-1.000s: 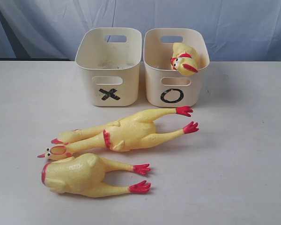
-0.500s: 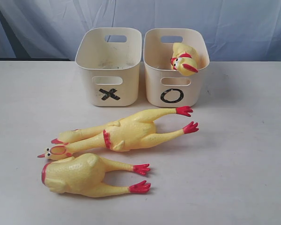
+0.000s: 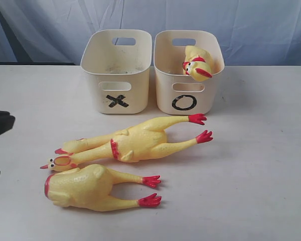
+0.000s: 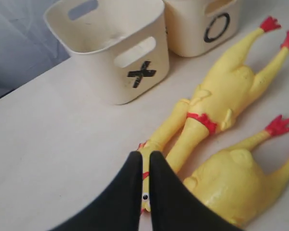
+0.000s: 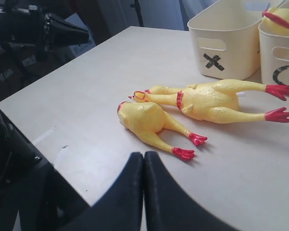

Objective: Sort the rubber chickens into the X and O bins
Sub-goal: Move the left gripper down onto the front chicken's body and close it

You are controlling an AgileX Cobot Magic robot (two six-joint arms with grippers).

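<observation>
The headless body is next for my left gripper, which should move to it and close on its plump middle (image 3: 83, 184) (image 4: 226, 184), between the red neck end and the legs.
A whole rubber chicken (image 3: 135, 141) lies on the table in front of the bins, feet toward the O bin (image 3: 188, 95). A headless body (image 3: 85, 188) lies beside it, nearer the front. A head-neck piece (image 3: 196, 63) rests on the O bin's rim. The X bin (image 3: 117, 83) holds no chicken. My left gripper (image 4: 145, 161) is slightly open and hovers apart from the whole chicken's head (image 4: 145, 195); it shows as a dark shape (image 3: 0, 125) at the exterior view's left edge. My right gripper (image 5: 143, 158) is shut over bare table, short of the headless body (image 5: 144, 118).
Both bins stand side by side at the back of the white table (image 3: 261, 165), against a pale curtain. In the right wrist view the table's edge (image 5: 19, 101) runs past dark equipment and the other arm (image 5: 48, 29).
The left gripper's dark shape has come into the exterior view at the left edge. Chickens and bins have not moved.
</observation>
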